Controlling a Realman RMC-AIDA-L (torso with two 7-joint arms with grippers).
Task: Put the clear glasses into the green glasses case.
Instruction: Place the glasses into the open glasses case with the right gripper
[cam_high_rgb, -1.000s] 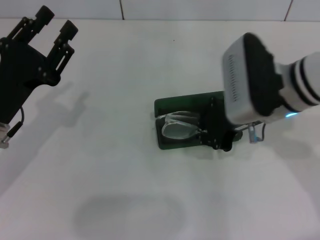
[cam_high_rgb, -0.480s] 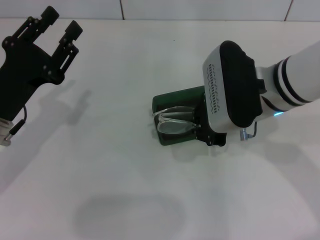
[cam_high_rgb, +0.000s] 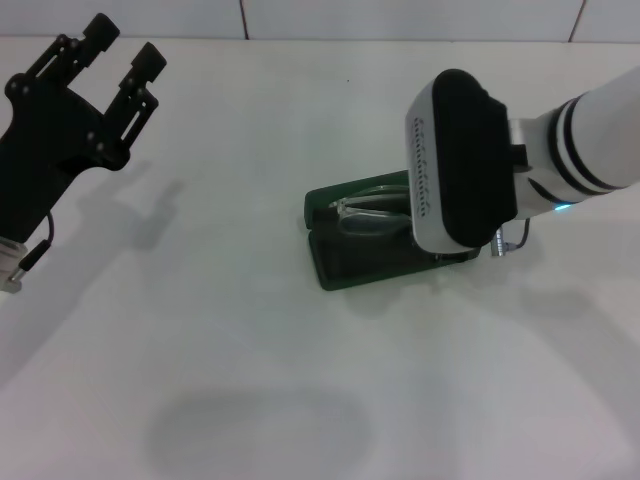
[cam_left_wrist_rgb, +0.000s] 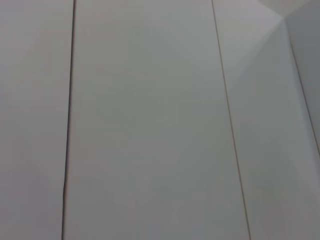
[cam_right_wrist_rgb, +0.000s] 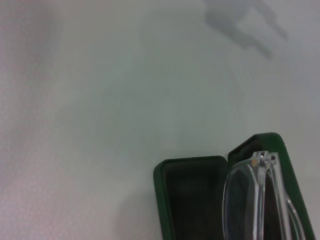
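My right gripper should release the clear glasses, which hang over the case's far half now, inside the near half of the open green glasses case (cam_high_rgb: 386, 259).
The green glasses case (cam_high_rgb: 348, 262) lies open on the white table, its dark lining facing up; the right wrist view shows it too (cam_right_wrist_rgb: 189, 196). The clear glasses (cam_high_rgb: 366, 212) hang over the case's far half, one end running under my right arm's white wrist housing (cam_high_rgb: 462, 160). That housing hides the right gripper, which holds the glasses. In the right wrist view the glasses (cam_right_wrist_rgb: 248, 200) sit close to the camera, above the lining. My left gripper (cam_high_rgb: 116, 46) is raised at the far left, open and empty.
The white table (cam_high_rgb: 200, 330) stretches around the case on all sides. A tiled wall edge (cam_high_rgb: 400, 20) runs along the back. The left wrist view shows only pale tiles (cam_left_wrist_rgb: 150, 125).
My right arm has moved back and up with the clear glasses, taking them from the case's near half to its far half. The left arm has barely moved.
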